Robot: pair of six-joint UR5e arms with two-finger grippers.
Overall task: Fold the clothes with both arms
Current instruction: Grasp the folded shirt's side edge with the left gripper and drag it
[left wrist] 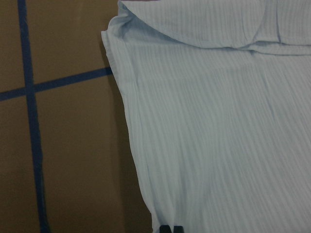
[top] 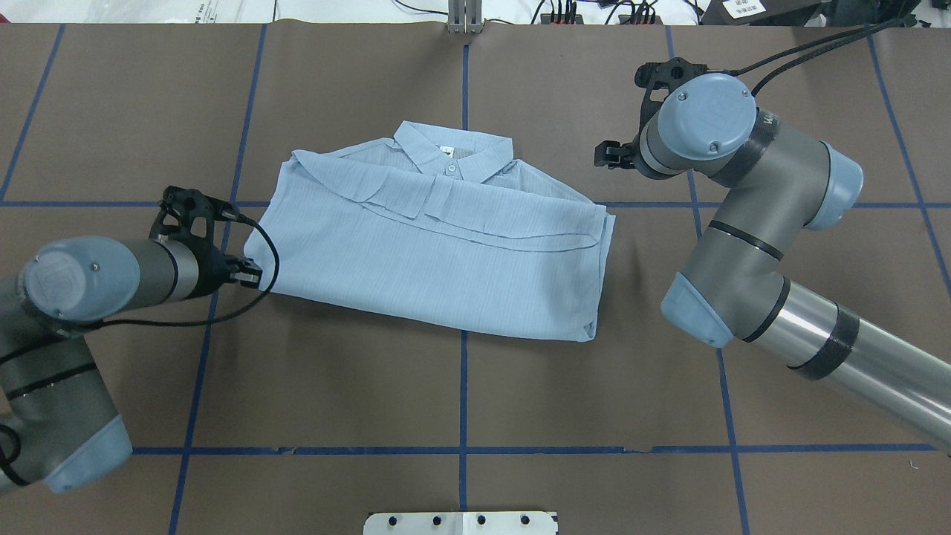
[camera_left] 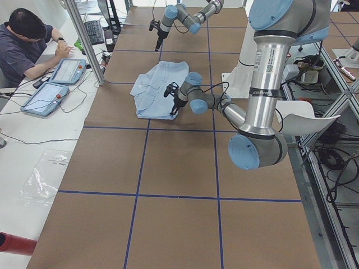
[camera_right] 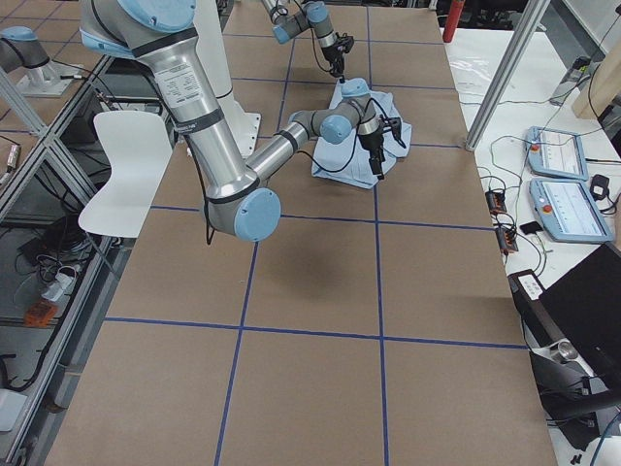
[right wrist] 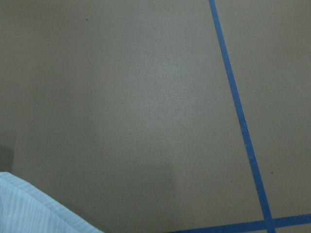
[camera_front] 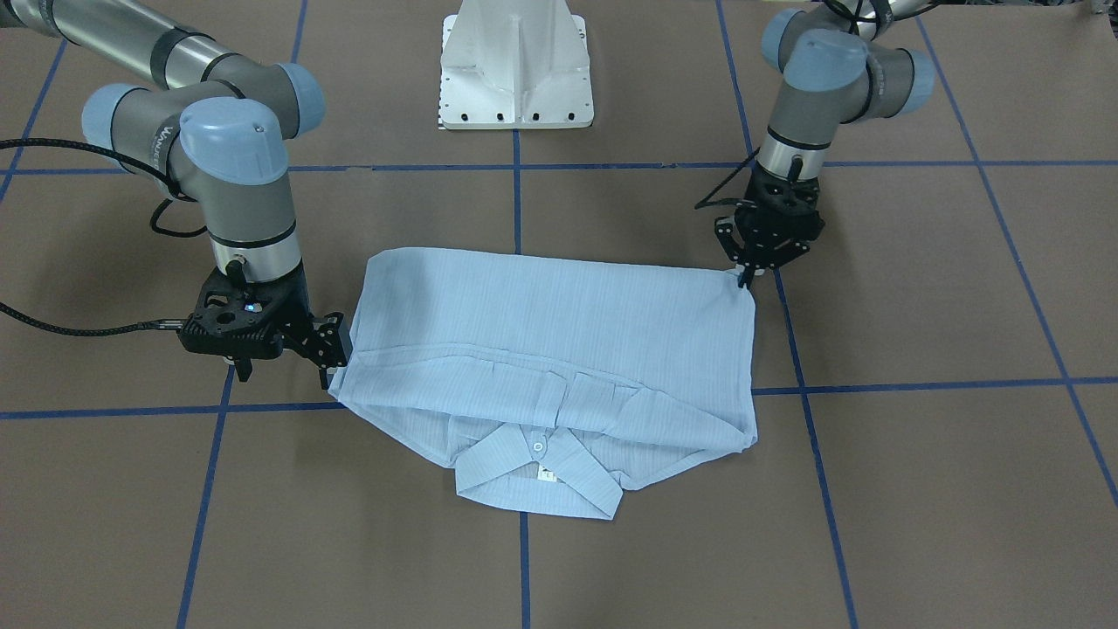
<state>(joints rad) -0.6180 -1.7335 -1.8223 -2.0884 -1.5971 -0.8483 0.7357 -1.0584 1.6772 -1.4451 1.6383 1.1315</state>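
Observation:
My left gripper is going to release the shirt corner next to the blue tape line, roughly level with the collar's edge (camera_front: 863, 539).
The light-blue shirt (camera_front: 559, 323) lies folded into a wide rectangle on the brown table, collar (camera_front: 541, 476) toward the far side from the robot; it also shows in the overhead view (top: 438, 253). My left gripper (camera_front: 744, 278) (top: 252, 276) is low at the shirt's near-left corner, and its fingertips (left wrist: 170, 228) are shut on the fabric edge (left wrist: 218, 121). My right gripper (camera_front: 330, 367) (top: 603, 156) hangs raised beside the shirt's right edge, open and empty. Its wrist view shows only a shirt corner (right wrist: 29, 208) and bare table.
The white pedestal base (camera_front: 515, 79) stands on the robot's side of the shirt. Blue tape lines (top: 464, 357) grid the table. An operator (camera_left: 28, 45) with tablets (camera_left: 56, 78) sits at a side desk. A white chair (camera_right: 121, 165) stands off the table.

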